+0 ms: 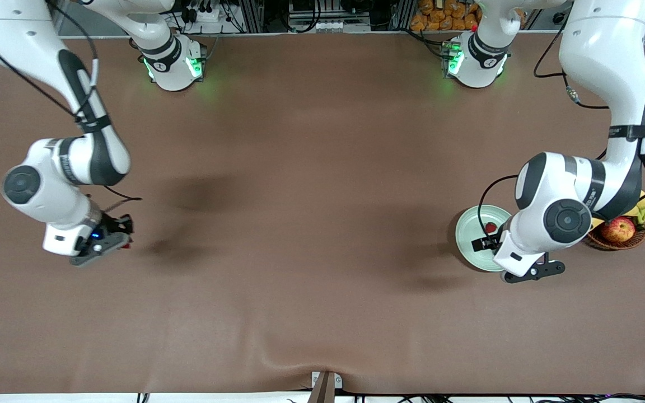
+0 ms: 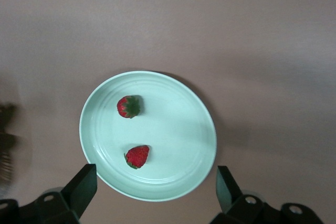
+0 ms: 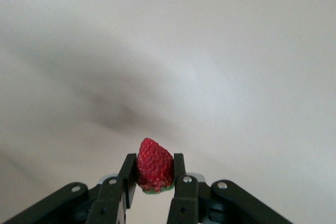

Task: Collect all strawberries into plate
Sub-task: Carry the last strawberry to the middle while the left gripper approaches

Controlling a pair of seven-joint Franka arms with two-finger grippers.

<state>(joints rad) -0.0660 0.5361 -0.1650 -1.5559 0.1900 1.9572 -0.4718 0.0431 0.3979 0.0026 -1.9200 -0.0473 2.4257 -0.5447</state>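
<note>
The strawberry in my right gripper should be let go on the bare cloth (image 1: 347,227) near the middle of the table, toward the plate.
The pale green plate (image 1: 470,234) lies on the brown table toward the left arm's end. In the left wrist view two strawberries (image 2: 128,106) (image 2: 137,156) rest apart from each other in the plate (image 2: 194,129). In the front view only one of them shows; the arm covers the rest. My left gripper (image 1: 486,244) (image 2: 156,178) hangs open over the plate, nothing between its fingers. Over bare cloth at the right arm's end, my right gripper (image 1: 122,239) (image 3: 153,170) is shut on a third strawberry (image 3: 155,164), cap toward the palm.
A brown wicker basket (image 1: 627,243) holding a red-yellow apple (image 1: 618,229) and several bananas stands beside the plate, closer to the table's end. A wide stretch of bare brown cloth lies between the two grippers.
</note>
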